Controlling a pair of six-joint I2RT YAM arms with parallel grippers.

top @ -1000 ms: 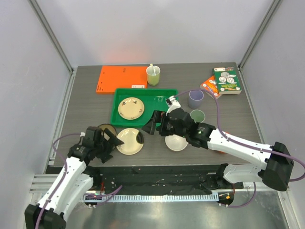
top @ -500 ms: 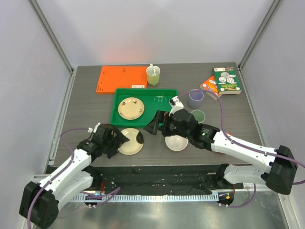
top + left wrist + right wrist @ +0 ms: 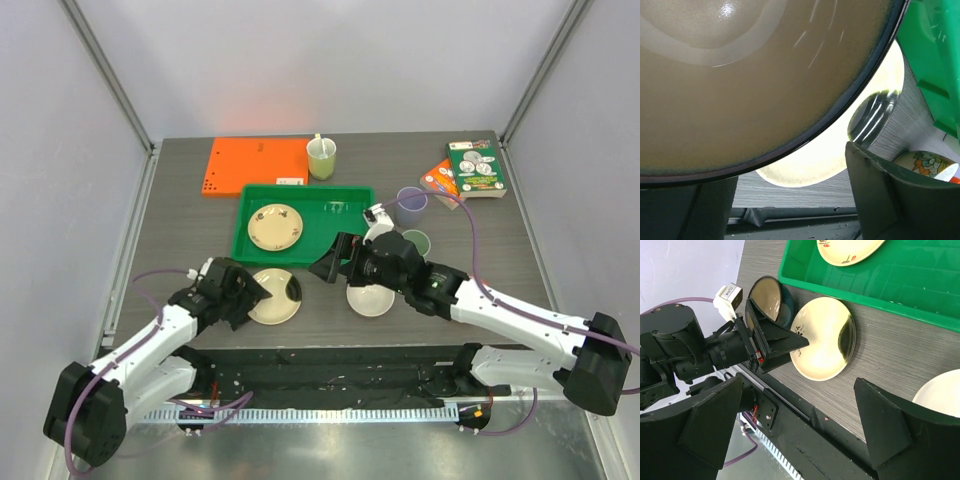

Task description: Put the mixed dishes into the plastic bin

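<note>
The brown bowl crowds the cream plate, so my left gripper needs to slide the plate clear, then pinch its near edge (image 3: 794, 361) to lift.
The brown bowl (image 3: 750, 85) fills much of the left wrist view, the cream plate's edge lying between the spread fingers of my left gripper (image 3: 790, 210), which is open; the right finger (image 3: 890, 200) stands clear of the bowl. Beside the bowl a cream plate (image 3: 275, 300) lies on the table. Another cream plate (image 3: 275, 227) lies in the green plastic bin (image 3: 300, 250). My right gripper (image 3: 335, 262) hovers open and empty over the table's front, between the bin and the white bowl (image 3: 370, 300). The lavender cup (image 3: 411, 207) and sage-green cup (image 3: 414, 242) stand right of the bin.
An orange board (image 3: 255, 165) lies behind the bin, with a yellow-green cup holding a spoon (image 3: 321, 158) next to it. Two printed boxes (image 3: 470, 170) sit at the back right. The table's front edge runs just below the plate.
My left arm has swung right and forward until its gripper covers the brown bowl beside the plate, and its jaws have narrowed a little. My right gripper has drifted slightly right.
</note>
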